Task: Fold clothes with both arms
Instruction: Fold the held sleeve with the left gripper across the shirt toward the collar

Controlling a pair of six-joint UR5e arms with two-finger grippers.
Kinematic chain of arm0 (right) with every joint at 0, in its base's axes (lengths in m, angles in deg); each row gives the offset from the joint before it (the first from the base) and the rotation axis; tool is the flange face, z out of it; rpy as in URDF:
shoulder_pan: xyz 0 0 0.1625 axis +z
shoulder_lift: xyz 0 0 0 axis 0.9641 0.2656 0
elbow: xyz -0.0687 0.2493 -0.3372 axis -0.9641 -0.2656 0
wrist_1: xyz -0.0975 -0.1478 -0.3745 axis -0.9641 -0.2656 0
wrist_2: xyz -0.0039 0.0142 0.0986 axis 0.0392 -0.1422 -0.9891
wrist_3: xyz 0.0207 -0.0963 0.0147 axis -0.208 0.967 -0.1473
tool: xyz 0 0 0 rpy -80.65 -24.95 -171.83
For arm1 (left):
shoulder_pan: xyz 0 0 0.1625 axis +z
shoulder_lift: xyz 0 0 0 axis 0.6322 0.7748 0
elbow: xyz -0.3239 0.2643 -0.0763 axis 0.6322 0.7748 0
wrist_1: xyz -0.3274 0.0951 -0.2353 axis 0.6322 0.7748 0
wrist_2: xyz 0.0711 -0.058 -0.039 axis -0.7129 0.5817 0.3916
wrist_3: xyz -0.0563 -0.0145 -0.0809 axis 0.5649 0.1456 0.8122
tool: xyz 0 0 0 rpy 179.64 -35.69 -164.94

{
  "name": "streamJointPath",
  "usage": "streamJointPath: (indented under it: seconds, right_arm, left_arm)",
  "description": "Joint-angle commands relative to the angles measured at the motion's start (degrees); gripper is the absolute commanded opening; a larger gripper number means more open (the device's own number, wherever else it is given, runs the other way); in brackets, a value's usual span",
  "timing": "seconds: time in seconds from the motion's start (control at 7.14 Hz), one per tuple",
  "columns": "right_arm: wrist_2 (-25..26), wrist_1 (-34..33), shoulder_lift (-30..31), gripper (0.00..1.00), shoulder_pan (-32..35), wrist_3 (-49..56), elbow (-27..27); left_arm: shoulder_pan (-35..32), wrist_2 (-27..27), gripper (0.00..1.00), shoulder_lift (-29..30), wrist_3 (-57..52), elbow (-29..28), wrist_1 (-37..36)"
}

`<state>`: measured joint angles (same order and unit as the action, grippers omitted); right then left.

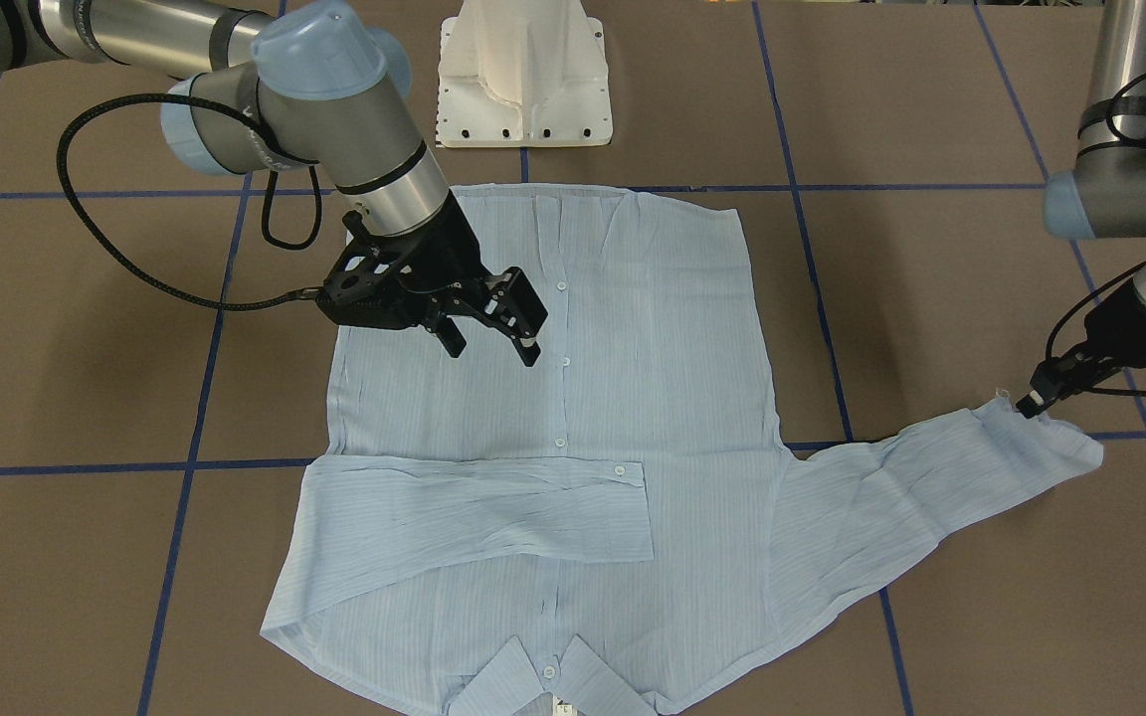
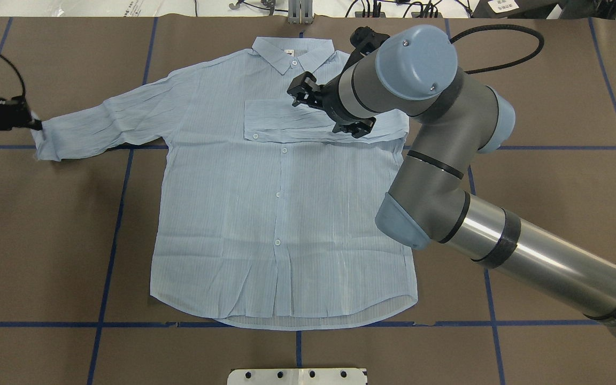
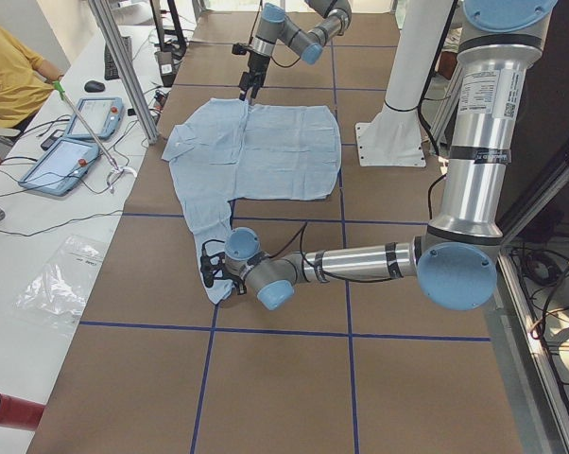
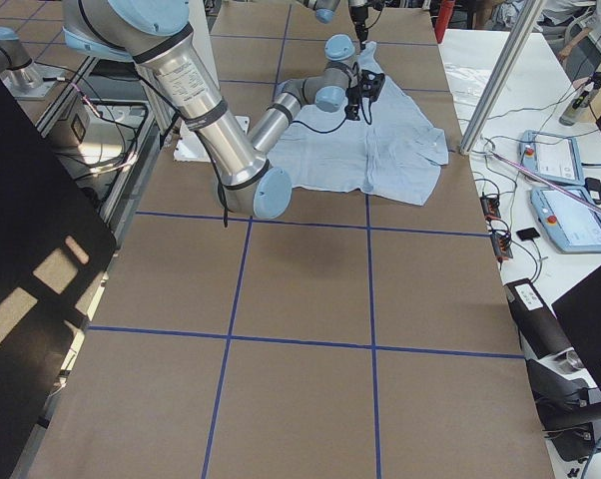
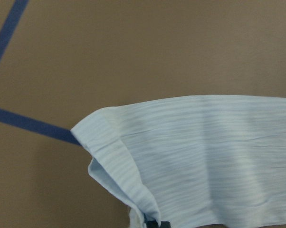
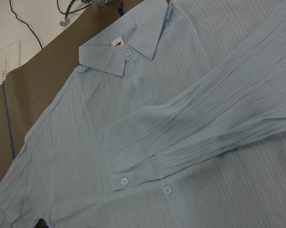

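Note:
Next, I release the outstretched sleeve's cuff with my left gripper on top of the folded sleeve (image 1: 432,478), near the folded sleeve's shoulder end.
The light blue shirt (image 1: 553,418) lies flat and buttoned side up on the brown table, its collar (image 2: 293,55) at the far edge from the robot. One sleeve (image 1: 493,517) is folded across the chest; it also shows in the right wrist view (image 6: 200,133). The other sleeve (image 2: 105,125) stretches out sideways. My left gripper (image 1: 1031,403) is shut on that sleeve's cuff (image 5: 133,175), holding it lifted above the table. My right gripper (image 1: 488,333) is open and empty, hovering above the shirt's front near the folded sleeve.
The white pedestal base (image 1: 523,80) stands behind the shirt's hem. Blue tape lines (image 2: 121,214) grid the brown table. An operators' bench with tablets (image 3: 72,142) and cables runs along the far side, where a person in yellow (image 3: 10,80) sits.

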<state>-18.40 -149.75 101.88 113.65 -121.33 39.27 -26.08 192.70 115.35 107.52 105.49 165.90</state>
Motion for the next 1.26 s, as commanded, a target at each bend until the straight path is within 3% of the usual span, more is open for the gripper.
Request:
streamJointPath:
  seconds: [0.0,0.28,0.56,0.84,0.98,1.12]
  right_arm:
    - [-1.59,0.18,5.00,0.98,3.29,4.43,2.96]
    - [-8.60,0.79,12.31,0.98,9.69,13.31,5.09]
    - [-12.58,0.79,19.06,0.98,16.11,22.58,5.71]
    - [-17.76,0.71,23.66,0.99,21.48,29.93,5.53]
    - [-17.78,0.71,24.11,0.99,21.50,29.95,5.18]
    - [-17.61,0.71,24.02,0.99,21.59,30.04,4.83]
  left_arm:
    - [3.91,-0.04,0.00,17.00,5.72,0.41,-15.46]
    - [12.08,-6.25,0.00,26.34,19.42,0.14,-15.33]
    - [22.70,-20.36,0.00,38.54,32.61,-3.16,-14.62]
    - [29.49,-30.13,0.00,48.31,35.91,-11.93,-14.54]
    - [31.09,-30.44,0.00,48.71,35.92,-12.68,-14.45]
    - [31.54,-30.88,0.82,48.71,35.66,-12.86,-13.93]
